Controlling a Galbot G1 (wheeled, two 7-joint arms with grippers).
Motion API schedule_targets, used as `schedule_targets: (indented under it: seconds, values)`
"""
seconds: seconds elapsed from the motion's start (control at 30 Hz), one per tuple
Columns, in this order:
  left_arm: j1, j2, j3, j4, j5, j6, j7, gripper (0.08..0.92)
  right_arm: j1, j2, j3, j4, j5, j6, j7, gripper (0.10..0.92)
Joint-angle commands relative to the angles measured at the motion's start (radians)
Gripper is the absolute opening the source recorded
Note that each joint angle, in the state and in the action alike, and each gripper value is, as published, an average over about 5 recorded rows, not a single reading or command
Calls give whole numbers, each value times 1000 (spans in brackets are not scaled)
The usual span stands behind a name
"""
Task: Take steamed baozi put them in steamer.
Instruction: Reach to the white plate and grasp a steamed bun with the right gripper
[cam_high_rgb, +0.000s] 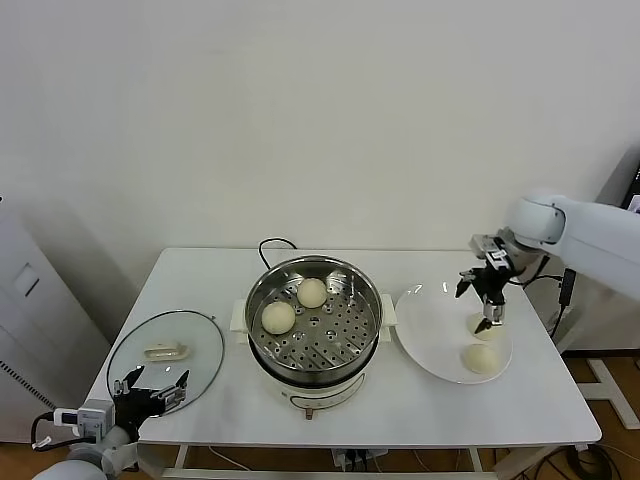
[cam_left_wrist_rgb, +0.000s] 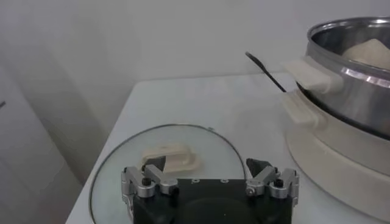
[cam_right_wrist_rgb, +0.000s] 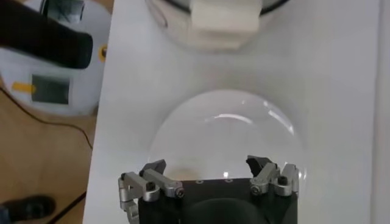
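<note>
I need to close my right gripper around the sides of the front baozi (cam_high_rgb: 481, 359) (cam_right_wrist_rgb: 183, 174) on the white plate, the one closer to the table's front edge.
The steamer (cam_high_rgb: 313, 343) stands at the table's middle with two baozi on its perforated tray, one at the back (cam_high_rgb: 312, 292) and one at the left (cam_high_rgb: 278, 316). Two more baozi lie on the white plate (cam_high_rgb: 425, 322) to the right: one at the front (cam_high_rgb: 481, 358), one behind it (cam_high_rgb: 484, 326) partly hidden by my right gripper (cam_high_rgb: 480, 303). That gripper is open and empty high above the plate. In the right wrist view my open right gripper (cam_right_wrist_rgb: 207, 170) hangs over the plate (cam_right_wrist_rgb: 225, 125). My left gripper (cam_high_rgb: 150, 392) is parked open at the front left.
A round glass lid (cam_high_rgb: 165, 355) with a white handle (cam_left_wrist_rgb: 170, 158) lies flat at the table's left, under my left gripper (cam_left_wrist_rgb: 207, 167). The steamer (cam_left_wrist_rgb: 347, 85) is to its right. A black cord (cam_high_rgb: 275, 243) runs behind the steamer. A grey cabinet (cam_high_rgb: 30, 310) stands beside the table's left.
</note>
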Motion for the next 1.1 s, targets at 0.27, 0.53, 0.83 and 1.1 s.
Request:
schedule_targets:
  seconds: [0.27,0.53,0.83,1.1]
  values:
    - [2,1,3,-1,1,3,-1,823,-307,19,220,-139,-179,85,-5,823]
    - [6,1,2,0,3,3,0,823,-377,48,289,-188,-228,98,-6,823]
    - [10,2,1,-1,5,3,-1,823,-421,68,339,-224,-265,106,3,823]
    - [18,-1,1,0,9,0,0,823,-432,78,361,-245,-283,97,1,786]
